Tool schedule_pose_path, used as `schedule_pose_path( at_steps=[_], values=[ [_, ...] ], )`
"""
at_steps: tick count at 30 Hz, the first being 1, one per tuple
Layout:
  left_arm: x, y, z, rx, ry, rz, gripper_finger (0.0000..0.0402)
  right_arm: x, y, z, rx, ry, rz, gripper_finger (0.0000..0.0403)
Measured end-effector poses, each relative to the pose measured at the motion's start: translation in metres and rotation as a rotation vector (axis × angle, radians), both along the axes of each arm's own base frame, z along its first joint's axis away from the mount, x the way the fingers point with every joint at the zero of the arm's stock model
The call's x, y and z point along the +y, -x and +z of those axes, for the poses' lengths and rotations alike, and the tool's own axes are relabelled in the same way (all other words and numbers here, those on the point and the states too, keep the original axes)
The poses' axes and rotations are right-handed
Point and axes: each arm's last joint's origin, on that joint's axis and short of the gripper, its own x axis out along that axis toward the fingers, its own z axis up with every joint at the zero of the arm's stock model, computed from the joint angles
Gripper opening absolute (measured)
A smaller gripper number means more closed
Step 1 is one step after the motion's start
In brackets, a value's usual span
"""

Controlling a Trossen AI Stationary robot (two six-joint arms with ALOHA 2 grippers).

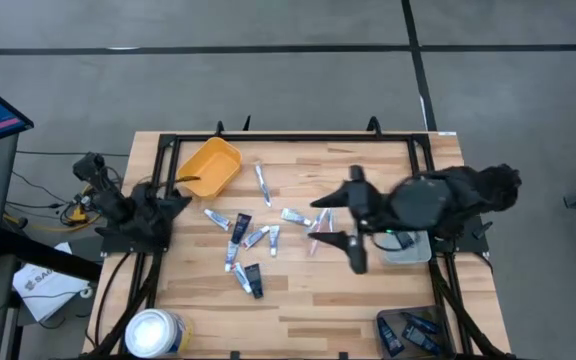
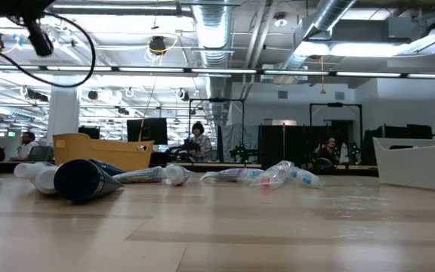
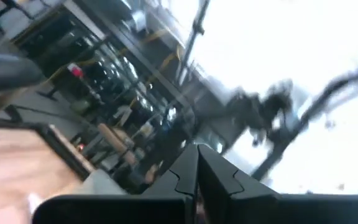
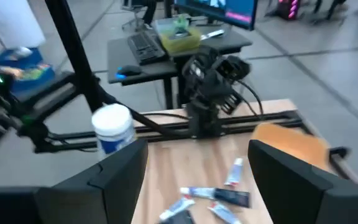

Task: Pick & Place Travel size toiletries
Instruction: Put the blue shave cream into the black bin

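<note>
The robot's left gripper needs to next go to the dark blue flat tube nearest the yellow bin and close on that tube's cap end (image 1: pixel 236 238).
The travel size toiletries (image 1: pixel 251 238) lie scattered on the middle of the wooden table: small white tubes, dark blue flat tubes (image 2: pixel 81 180) and pale packets (image 2: pixel 270 175). My right gripper (image 1: pixel 326 220) hangs open over the right end of the scatter and touches nothing. In the right wrist view its two fingers stand wide apart (image 4: pixel 197 186), with a few tubes (image 4: pixel 216 196) showing between them farther off. My left gripper (image 3: pixel 197 168) is shut and waits at the table's left edge (image 1: pixel 148 212), pointing up into the room.
A yellow bin (image 1: pixel 211 165) stands at the far left of the table. A big white round tub (image 1: pixel 153 330) sits at the near left corner. A pale grey bin (image 1: pixel 408 247) lies under the right arm, and a bin with dark blue tubes (image 1: pixel 413 330) is near right.
</note>
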Motion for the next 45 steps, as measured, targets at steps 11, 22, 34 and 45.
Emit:
schedule_pose_path(
  at_steps=[11, 22, 34, 45],
  values=[
    [-0.007, -0.009, 0.103, 0.017, -0.314, 0.158, 0.0007, 0.012, 0.068, 0.023, -0.054, 0.211, 0.033, 0.0271],
    [-0.051, -0.066, 0.121, 0.644, -0.662, 0.376, 0.0130, -0.008, 0.126, 0.017, 0.002, 0.101, -0.188, 0.0271],
    [-0.054, -0.124, 0.045, 0.894, -0.301, -0.064, 0.0170, 0.004, 0.137, 0.000, 0.008, 0.082, -0.294, 0.0271],
    [-0.003, -0.146, -0.017, 1.435, 0.021, -0.151, 0.0170, 0.006, 0.139, 0.000, -0.011, 0.056, -0.300, 0.0271]
  ],
)
